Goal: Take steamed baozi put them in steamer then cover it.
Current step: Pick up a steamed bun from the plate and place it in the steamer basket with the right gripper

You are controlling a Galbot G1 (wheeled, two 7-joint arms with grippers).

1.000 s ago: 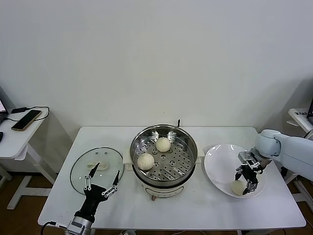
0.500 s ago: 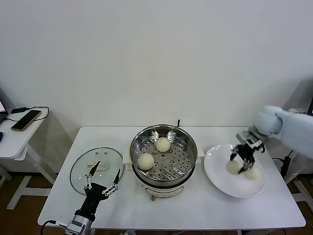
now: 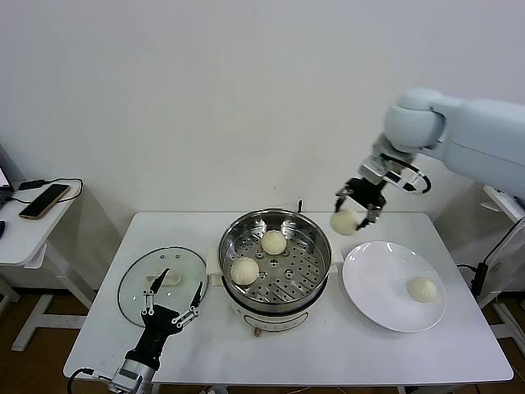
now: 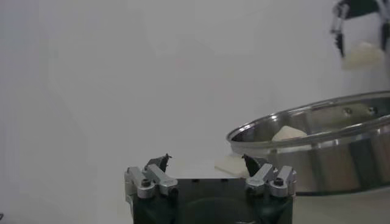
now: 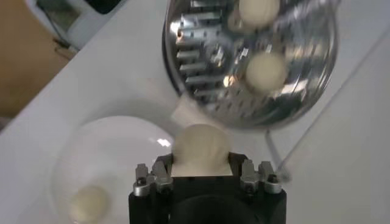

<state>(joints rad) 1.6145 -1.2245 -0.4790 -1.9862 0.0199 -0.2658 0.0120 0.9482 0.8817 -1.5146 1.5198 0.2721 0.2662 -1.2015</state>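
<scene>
Next, my right gripper releases its baozi on the bare front part of the steamer's perforated tray point(image 3: 287, 290) point(image 5: 198, 30).
The steel steamer point(image 3: 314, 238) stands mid-table with two baozi point(image 3: 273, 242) point(image 3: 244, 270) on its perforated tray. My right gripper point(image 3: 352, 212) is shut on a third baozi point(image 3: 345, 222), held in the air between the steamer's right rim and the white plate point(image 3: 371, 283); the right wrist view shows it point(image 5: 201, 148) between the fingers. A fourth baozi point(image 3: 422, 289) lies on the plate. The glass cover point(image 3: 135, 287) lies flat left of the steamer. My left gripper point(image 3: 171, 315) is open and empty, low at the cover's front edge.
A side table point(image 3: 16, 238) with a phone point(image 3: 44, 201) stands at far left. A wall rises close behind the white table point(image 3: 344, 353). The steamer's rim point(image 4: 317, 115) shows in the left wrist view.
My right gripper lifted a baozi off the plate and carried it up and left toward the steamer. The left arm has not moved.
</scene>
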